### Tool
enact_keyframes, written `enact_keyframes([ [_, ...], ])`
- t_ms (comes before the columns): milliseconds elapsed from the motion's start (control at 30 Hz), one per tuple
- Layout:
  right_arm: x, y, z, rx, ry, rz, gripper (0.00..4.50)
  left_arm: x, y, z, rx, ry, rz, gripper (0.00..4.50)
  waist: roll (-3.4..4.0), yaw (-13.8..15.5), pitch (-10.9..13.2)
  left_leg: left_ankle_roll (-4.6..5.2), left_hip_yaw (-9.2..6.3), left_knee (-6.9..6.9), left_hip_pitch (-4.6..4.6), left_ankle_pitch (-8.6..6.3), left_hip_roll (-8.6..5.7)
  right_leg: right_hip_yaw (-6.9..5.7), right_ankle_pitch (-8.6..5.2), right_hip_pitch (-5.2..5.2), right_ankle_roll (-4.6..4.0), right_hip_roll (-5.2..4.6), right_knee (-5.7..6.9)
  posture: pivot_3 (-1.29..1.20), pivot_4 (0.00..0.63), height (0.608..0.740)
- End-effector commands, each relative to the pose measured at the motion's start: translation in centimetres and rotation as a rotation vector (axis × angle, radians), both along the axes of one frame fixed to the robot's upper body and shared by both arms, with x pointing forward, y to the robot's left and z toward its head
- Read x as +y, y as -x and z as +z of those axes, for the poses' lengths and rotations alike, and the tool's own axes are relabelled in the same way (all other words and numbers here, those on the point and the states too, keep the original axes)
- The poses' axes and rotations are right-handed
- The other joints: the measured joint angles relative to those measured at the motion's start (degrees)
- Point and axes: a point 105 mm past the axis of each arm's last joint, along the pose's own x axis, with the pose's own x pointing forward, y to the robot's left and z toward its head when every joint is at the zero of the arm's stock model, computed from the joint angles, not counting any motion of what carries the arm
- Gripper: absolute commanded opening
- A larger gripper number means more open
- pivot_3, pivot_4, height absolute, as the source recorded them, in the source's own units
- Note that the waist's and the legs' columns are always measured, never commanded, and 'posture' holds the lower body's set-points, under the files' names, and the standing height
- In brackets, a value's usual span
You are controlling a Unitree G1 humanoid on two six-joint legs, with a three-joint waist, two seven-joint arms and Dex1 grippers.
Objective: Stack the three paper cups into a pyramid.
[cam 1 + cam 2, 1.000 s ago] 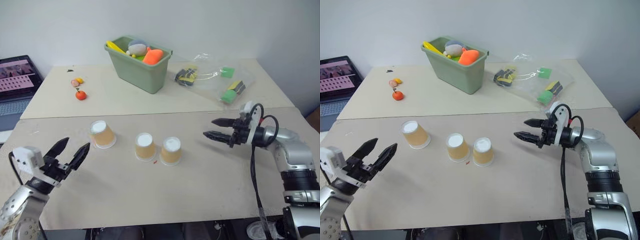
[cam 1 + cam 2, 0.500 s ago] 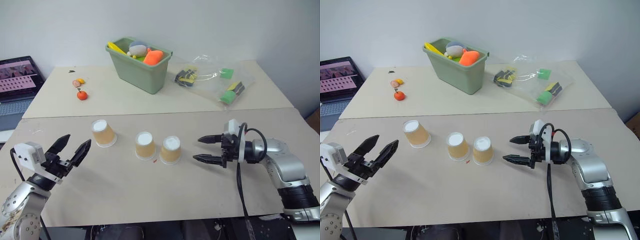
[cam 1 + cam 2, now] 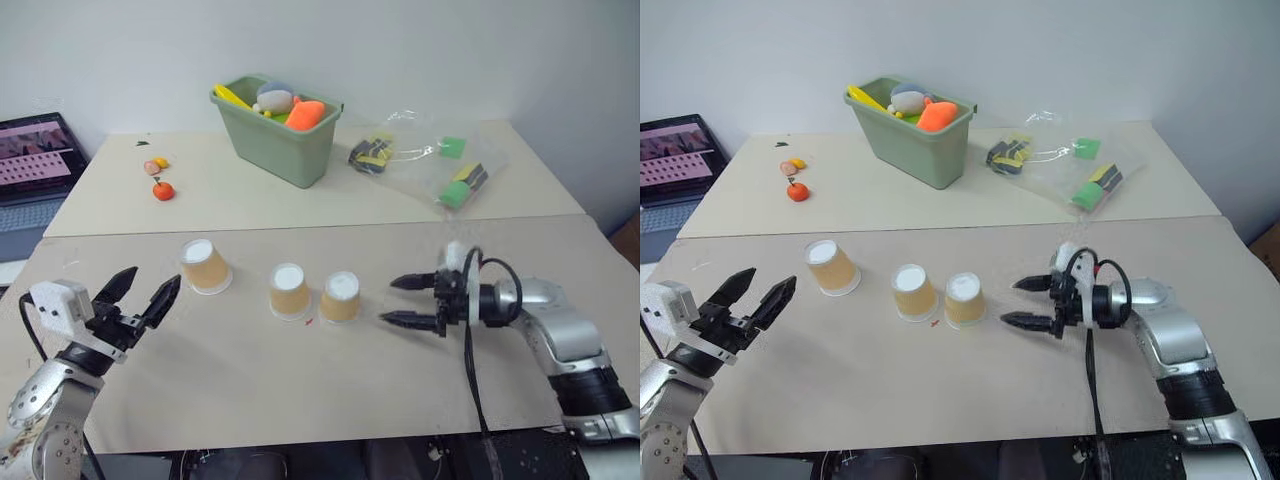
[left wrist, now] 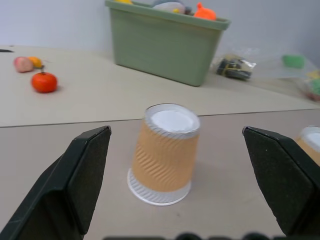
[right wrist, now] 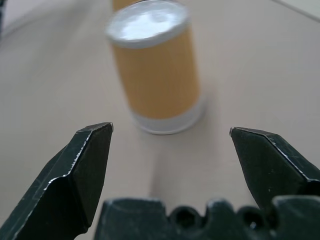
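Observation:
Next, my left gripper closes around the upper part of the tan paper cup (image 3: pixel 203 260) (image 4: pixel 168 143) that stands apart from the others, just below its white top.
Three tan paper cups stand upside down in a loose row on the near table: a left cup (image 3: pixel 205 266), a middle cup (image 3: pixel 289 291) and a right cup (image 3: pixel 340 297), the last two close together. My right gripper (image 3: pixel 408 301) is open, level with the right cup and a short way to its right, fingers pointing at it; the right wrist view has that cup (image 5: pixel 156 65) centred just beyond the open fingertips. My left gripper (image 3: pixel 143 291) is open near the table's front left, aimed at the left cup (image 4: pixel 165 148), which stands a little ahead of it.
A green bin (image 3: pixel 280 135) of toys stands on the far table, with a clear bag of small items (image 3: pixel 430 165) to its right and small toy fruits (image 3: pixel 160 188) to its left. A laptop (image 3: pixel 35 160) sits at far left. A seam joins the two tables.
My right gripper moved left and lower toward the right cup, stopping just short of it. The left gripper barely shifted. The cups stayed put.

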Motion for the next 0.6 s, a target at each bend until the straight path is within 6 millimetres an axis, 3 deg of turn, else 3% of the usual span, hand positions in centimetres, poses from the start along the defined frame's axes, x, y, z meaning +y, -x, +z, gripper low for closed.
enact_keyframes([
  [33, -3.4, -1.2, 1.3, -0.068, 0.019, -0.097, 4.44, 2.2, 0.3, -0.2, -0.002, -0.019, 0.125, 4.5, 0.0, 0.25, 0.0, 0.0, 0.0, -0.01, -0.01, 0.0, 0.0, 0.0, 0.0, 0.0, -0.01, 0.0, -0.01, 0.0, 0.15, 0.74],
  [167, -4.6, -1.6, 2.1, -0.083, 0.004, -0.124, 4.44, 3.1, -0.2, -1.4, 0.04, -0.048, 0.181, 4.5, 0.0, 0.25, 0.0, 0.02, 0.01, -0.01, -0.05, -0.01, 0.0, 0.0, 0.18, 0.0, -0.29, 0.0, -0.09, 0.0, 0.15, 0.74],
  [400, -2.8, -1.0, 3.2, -0.089, -0.047, -0.057, 4.44, 3.3, -2.4, -1.5, 0.021, -0.075, 0.202, 4.5, -0.01, 0.02, 0.0, -0.01, 0.01, 0.0, -0.02, 0.01, 0.02, 0.0, 0.05, 0.0, -0.04, 0.02, -0.05, 0.0, 0.15, 0.74],
  [600, -1.5, 0.6, 4.8, -0.098, -0.071, 0.019, 4.44, 1.3, -3.7, -1.3, 0.017, -0.092, 0.09, 4.5, -0.01, 0.01, 0.0, -0.02, 0.01, -0.01, -0.05, 0.01, 0.05, 0.0, 0.06, -0.01, -0.05, 0.04, -0.05, 0.0, 0.15, 0.74],
])
